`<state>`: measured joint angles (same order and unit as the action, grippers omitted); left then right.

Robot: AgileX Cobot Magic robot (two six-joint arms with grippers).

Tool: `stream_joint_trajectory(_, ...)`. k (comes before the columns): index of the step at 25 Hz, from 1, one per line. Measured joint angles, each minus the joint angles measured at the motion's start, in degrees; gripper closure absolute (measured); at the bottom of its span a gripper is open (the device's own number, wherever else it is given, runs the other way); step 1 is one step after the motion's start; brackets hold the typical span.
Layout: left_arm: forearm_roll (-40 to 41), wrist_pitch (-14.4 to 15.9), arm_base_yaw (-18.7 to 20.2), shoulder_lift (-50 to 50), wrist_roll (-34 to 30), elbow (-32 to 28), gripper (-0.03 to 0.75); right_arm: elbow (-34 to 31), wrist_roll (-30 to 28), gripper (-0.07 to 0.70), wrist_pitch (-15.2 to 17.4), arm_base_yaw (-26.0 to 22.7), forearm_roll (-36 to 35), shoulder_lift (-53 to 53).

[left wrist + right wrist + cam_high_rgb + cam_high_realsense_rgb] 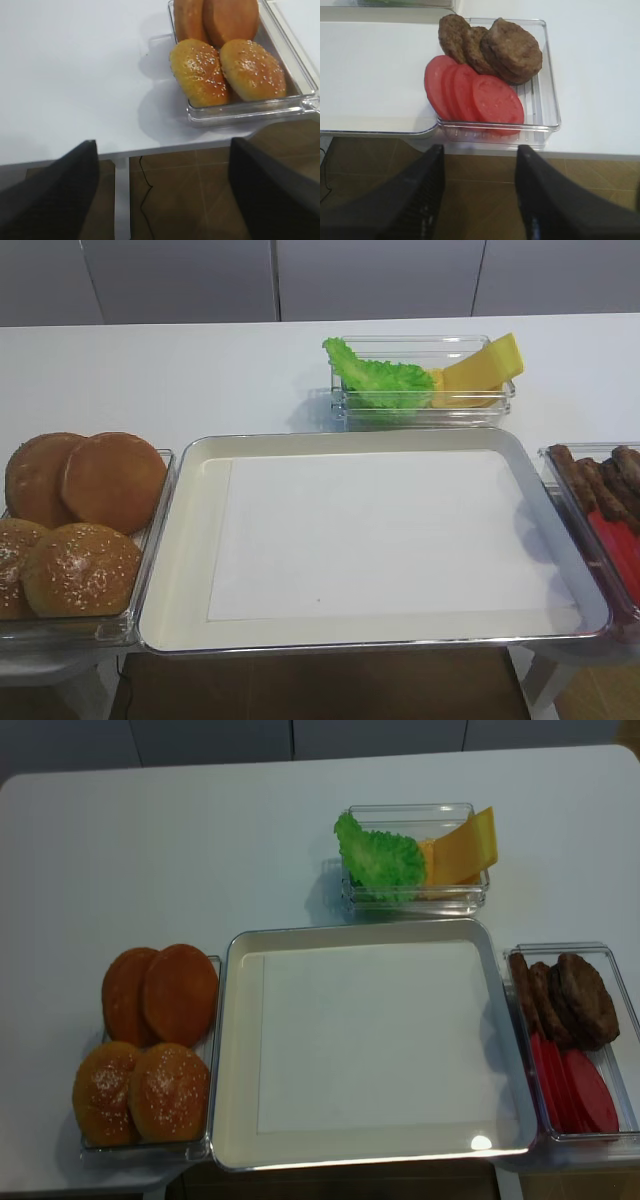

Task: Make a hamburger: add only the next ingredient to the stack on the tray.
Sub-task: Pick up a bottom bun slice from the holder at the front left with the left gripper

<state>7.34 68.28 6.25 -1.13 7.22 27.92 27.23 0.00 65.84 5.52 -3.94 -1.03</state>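
Note:
I will close my left gripper on the back edge (121, 962) of the flat smooth bun half farther from the silver tray.
The silver tray (185, 540) (235, 1050) lies mid-table, and its white paper sheet (375, 535) is bare, with no stack on it. Two flat smooth bun halves (115, 480) (180, 992) (230, 20) lean together at the back of the clear bin left of the tray. In the left wrist view my left gripper (163, 141) hangs open and empty off the table's front edge, over brown floor, short of that bin. In the right wrist view my right gripper (480, 148) is likewise open and empty before the front edge. Neither gripper shows in the high views.
Two sesame-seeded buns (80, 570) (200, 72) fill the front of the bun bin. A bin behind the tray holds lettuce (375, 375) and cheese slices (480, 370). The right bin holds patties (510, 50) and tomato slices (475, 95).

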Motion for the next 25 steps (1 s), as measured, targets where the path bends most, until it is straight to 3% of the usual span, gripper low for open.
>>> stream_joint_trajectory(9,0.0,0.0,0.0,0.0,0.0,0.0,0.116,0.0,0.0,0.346,0.0,0.0,0.0,0.0)
stream_joint_trajectory(16,-1.6,-2.5,0.0,0.4,0.0,2.7,0.173,0.0,0.0,0.353,0.0,0.0,0.0,0.0)
stream_joint_trajectory(25,-3.0,-8.6,0.0,17.1,-1.5,5.5,0.215,0.0,0.0,0.353,0.0,0.0,0.0,0.0)
